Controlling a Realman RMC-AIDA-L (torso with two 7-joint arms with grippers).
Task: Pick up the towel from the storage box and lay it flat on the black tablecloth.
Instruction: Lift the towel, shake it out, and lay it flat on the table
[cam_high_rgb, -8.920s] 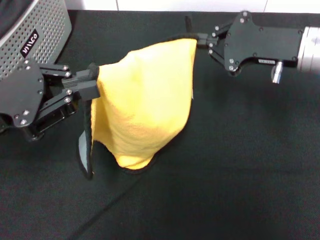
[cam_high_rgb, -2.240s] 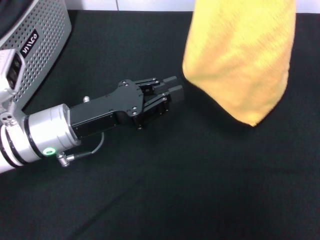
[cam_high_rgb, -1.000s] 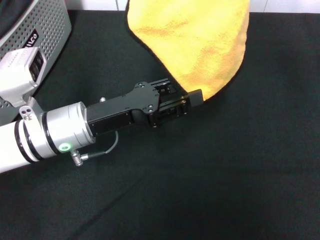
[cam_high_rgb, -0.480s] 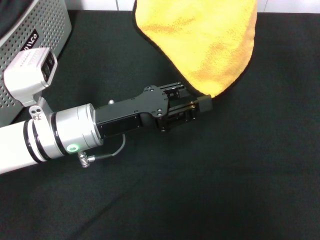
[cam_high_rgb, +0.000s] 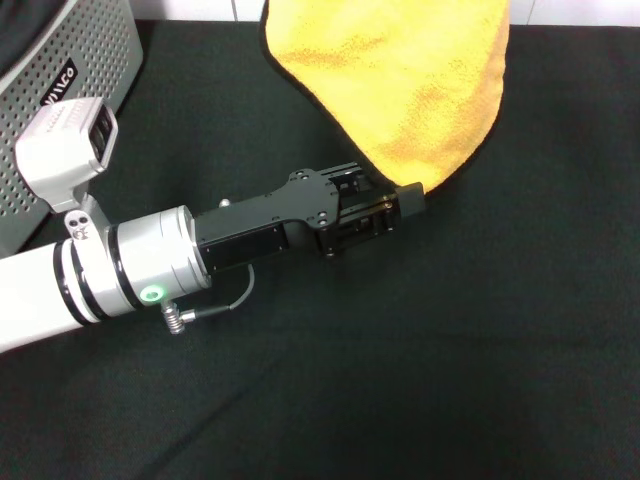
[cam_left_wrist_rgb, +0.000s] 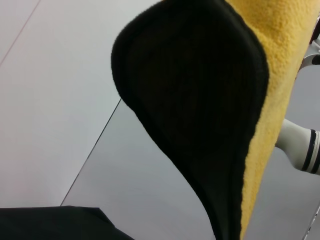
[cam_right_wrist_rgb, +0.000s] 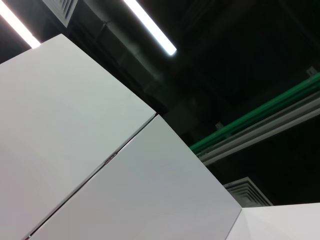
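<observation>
My left gripper should open, reach further in and close on the towel (cam_high_rgb: 405, 168) above its lowest corner, because that corner hangs only at my left gripper's fingertips.
The towel (cam_high_rgb: 400, 80) hangs in the air at the top middle of the head view, yellow face toward me, its top out of the picture. Its lowest corner, with the dark stitched edge, comes down right at my left gripper (cam_high_rgb: 408, 200), which reaches in from the left just above the black tablecloth (cam_high_rgb: 450, 350). The left wrist view shows the towel's dark face (cam_left_wrist_rgb: 200, 100) in the middle with a yellow strip along one side, and pale wall around it. My right gripper shows in no view. The storage box (cam_high_rgb: 60, 80) stands at the far left.
My left arm's silver-and-white forearm (cam_high_rgb: 120, 270) lies across the left half of the cloth, with a wrist camera block (cam_high_rgb: 65, 150) on top. A white arm segment (cam_left_wrist_rgb: 300, 147) shows past the towel in the left wrist view. The right wrist view shows only ceiling and wall.
Earlier both grippers held the towel spread. The towel then hung high at the right and swung left. My left gripper has advanced right to its lowest corner.
</observation>
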